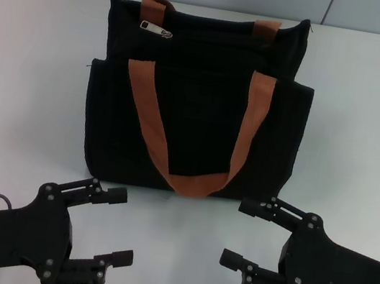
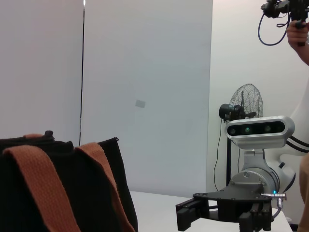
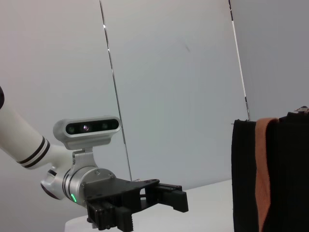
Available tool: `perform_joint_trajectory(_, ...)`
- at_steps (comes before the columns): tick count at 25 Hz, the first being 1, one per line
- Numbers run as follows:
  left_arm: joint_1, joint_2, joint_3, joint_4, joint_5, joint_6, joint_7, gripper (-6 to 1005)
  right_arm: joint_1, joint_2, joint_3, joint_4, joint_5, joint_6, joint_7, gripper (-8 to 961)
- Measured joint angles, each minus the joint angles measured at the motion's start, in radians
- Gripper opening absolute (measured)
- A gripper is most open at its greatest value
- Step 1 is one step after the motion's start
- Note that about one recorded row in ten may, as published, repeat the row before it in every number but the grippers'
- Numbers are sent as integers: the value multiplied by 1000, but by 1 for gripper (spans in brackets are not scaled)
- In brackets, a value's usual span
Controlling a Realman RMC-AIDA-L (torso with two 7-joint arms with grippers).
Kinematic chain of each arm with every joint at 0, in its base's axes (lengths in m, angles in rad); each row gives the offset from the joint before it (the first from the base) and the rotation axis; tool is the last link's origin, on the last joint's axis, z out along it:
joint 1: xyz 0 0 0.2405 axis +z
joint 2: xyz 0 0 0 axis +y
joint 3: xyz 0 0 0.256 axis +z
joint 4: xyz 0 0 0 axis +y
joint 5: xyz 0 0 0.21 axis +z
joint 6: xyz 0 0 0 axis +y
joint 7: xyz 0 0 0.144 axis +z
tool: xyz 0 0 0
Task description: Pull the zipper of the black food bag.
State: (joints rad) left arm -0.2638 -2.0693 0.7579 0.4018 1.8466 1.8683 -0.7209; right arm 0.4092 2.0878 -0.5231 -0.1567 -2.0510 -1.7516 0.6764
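The silver zipper's pull tab (image 1: 151, 28) is beside the brown strap at the top of the black food bag. My left gripper needs to close on it.
The black food bag (image 1: 196, 106) stands upright mid-table, one of its two orange-brown straps (image 1: 147, 116) hanging over the front. The silver zipper (image 1: 155, 29) lies at the left end of the bag's top edge. My left gripper (image 1: 123, 225) hovers open in front of the bag's lower left corner, holding nothing. Open and empty too, my right gripper (image 1: 237, 232) sits in front of the lower right corner, its upper finger close to the bag's base. The left wrist view shows the bag (image 2: 63, 193) and the right gripper (image 2: 186, 216) beyond it. The right wrist view shows the bag's side (image 3: 285, 174) and the left gripper (image 3: 176, 195).
The bag rests on a white table (image 1: 27, 71) that runs back to a pale wall. A standing fan (image 2: 244, 104) and a person's arm holding a camera rig (image 2: 289, 14) are off beyond the table.
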Motion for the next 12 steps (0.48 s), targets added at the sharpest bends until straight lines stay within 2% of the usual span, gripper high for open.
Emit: perform_joint_trajectory(12,0,-3,-10,-1,-8,-7,30,767,15,0,0,16,0,2,0,767)
